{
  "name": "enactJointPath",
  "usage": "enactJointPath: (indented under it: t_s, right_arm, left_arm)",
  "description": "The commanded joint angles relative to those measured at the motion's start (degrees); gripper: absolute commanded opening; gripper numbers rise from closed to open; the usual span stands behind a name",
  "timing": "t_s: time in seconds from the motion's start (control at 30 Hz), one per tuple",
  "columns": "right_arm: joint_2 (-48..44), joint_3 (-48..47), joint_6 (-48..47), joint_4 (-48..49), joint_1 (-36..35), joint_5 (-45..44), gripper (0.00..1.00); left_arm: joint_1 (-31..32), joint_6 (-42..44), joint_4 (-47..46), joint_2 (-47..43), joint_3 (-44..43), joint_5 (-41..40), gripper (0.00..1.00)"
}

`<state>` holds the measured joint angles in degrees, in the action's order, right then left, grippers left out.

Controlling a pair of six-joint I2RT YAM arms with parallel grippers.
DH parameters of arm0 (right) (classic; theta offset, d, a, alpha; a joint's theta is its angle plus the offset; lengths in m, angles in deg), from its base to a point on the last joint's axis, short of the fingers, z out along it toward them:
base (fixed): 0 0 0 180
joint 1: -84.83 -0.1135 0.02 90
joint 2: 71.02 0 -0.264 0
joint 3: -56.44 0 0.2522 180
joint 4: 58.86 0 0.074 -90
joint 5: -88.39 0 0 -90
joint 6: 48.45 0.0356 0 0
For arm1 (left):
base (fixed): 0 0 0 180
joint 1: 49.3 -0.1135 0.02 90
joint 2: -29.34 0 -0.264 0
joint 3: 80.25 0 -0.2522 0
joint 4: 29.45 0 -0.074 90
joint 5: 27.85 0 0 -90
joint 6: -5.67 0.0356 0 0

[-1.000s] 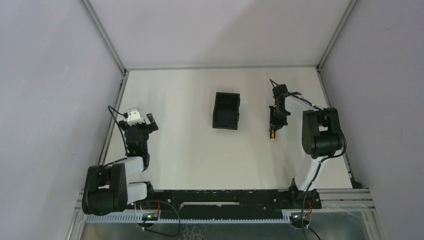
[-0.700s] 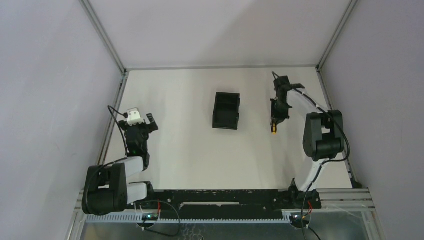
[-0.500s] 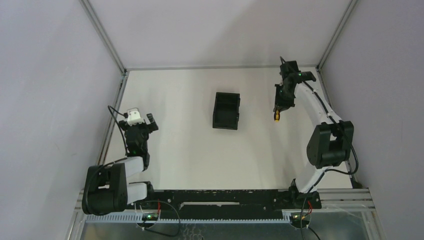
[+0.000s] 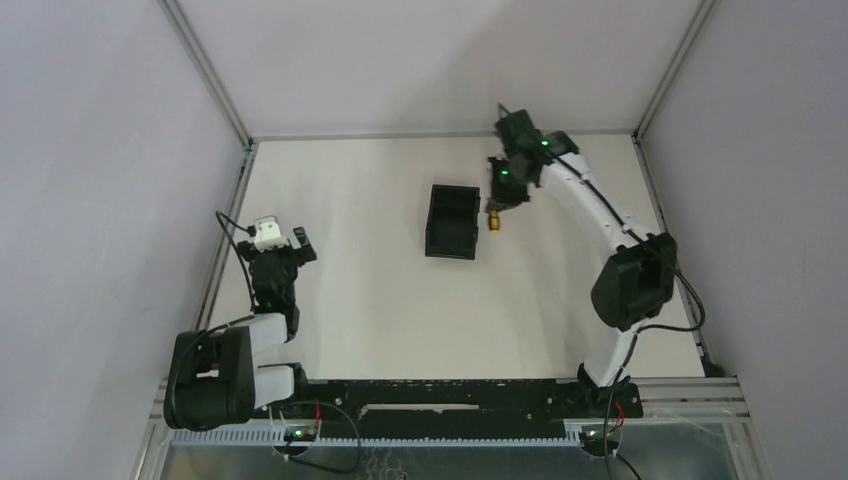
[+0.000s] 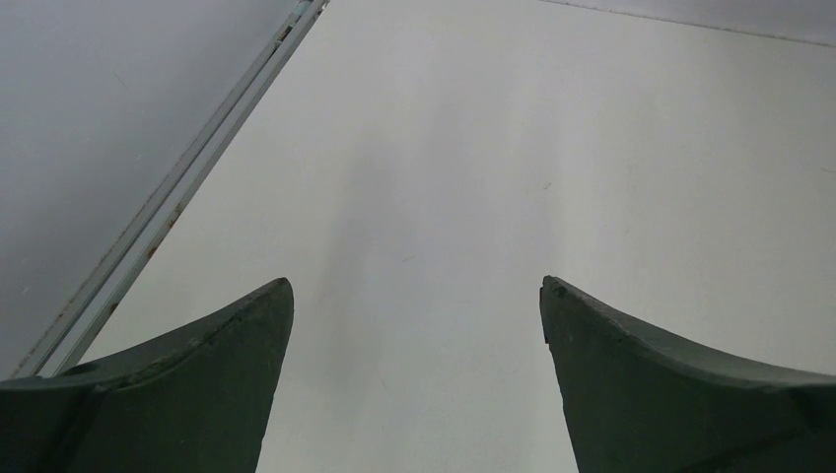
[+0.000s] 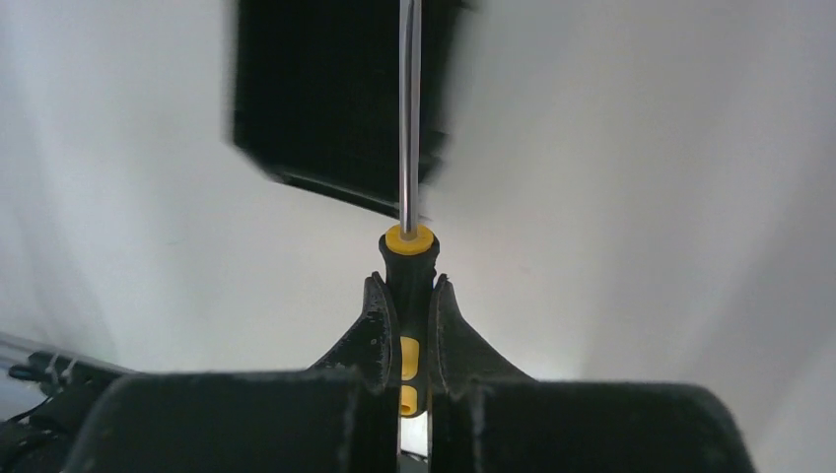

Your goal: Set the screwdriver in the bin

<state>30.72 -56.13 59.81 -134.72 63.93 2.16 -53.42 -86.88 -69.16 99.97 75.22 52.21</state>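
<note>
The robot will set the screwdriver down on the middle of the black bin's bottom (image 4: 454, 224) (image 6: 353, 74) with its right gripper. The screwdriver is now in the air beside the bin.
My right gripper (image 4: 497, 203) is shut on the black-and-yellow handle of the screwdriver (image 4: 494, 219) and holds it in the air just right of the black bin (image 4: 452, 221). In the right wrist view the gripper (image 6: 406, 292) clamps the handle (image 6: 407, 266), and the metal shaft points up across the blurred bin (image 6: 325, 94). My left gripper (image 4: 283, 236) is open and empty over bare table near the left edge; the left wrist view shows its fingers (image 5: 197, 374) spread wide apart.
The white table is walled by grey panels with metal frame rails (image 4: 232, 215) on the left, back and right. The left rail also shows in the left wrist view (image 5: 177, 187). The arm bases and a black cable track (image 4: 440, 395) run along the near edge.
My right arm has lifted the screwdriver off the table at the right and swung it left and back, up to the bin's right side. The left arm has not moved.
</note>
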Motion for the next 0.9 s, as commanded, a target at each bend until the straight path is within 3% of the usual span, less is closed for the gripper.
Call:
enactJointPath:
  t_s: [0.0,0.1,0.27,0.53,0.73,0.87]
  right_arm:
    - [5.89,-9.97,2.87,4.68,-8.57,0.67,0.0]
    - [11.53,-16.91,1.99,2.56,-12.89,-1.18,0.0]
    - [15.98,-21.83,-0.63,1.66,-13.46,-3.4,0.0]
    - [20.08,-16.5,-7.98,6.24,-14.44,-9.02,0.0]
    - [24.31,-15.24,-8.42,8.88,-13.53,-12.93,0.01]
    - [24.65,-14.05,-8.83,11.05,-13.42,-14.3,0.26]
  left_arm:
    - [0.34,0.83,-1.99,0.03,-2.43,-0.2,1.0]
    - [0.34,0.88,-1.99,0.06,-2.47,-0.27,1.0]
    - [0.38,0.9,-1.99,0.01,-2.49,-0.2,1.0]
    - [0.34,0.83,-1.99,0.03,-2.42,-0.26,1.0]
    - [0.34,0.88,-1.99,-0.01,-2.46,-0.19,1.0]
    - [0.38,0.88,-1.99,0.03,-2.45,-0.21,1.0]
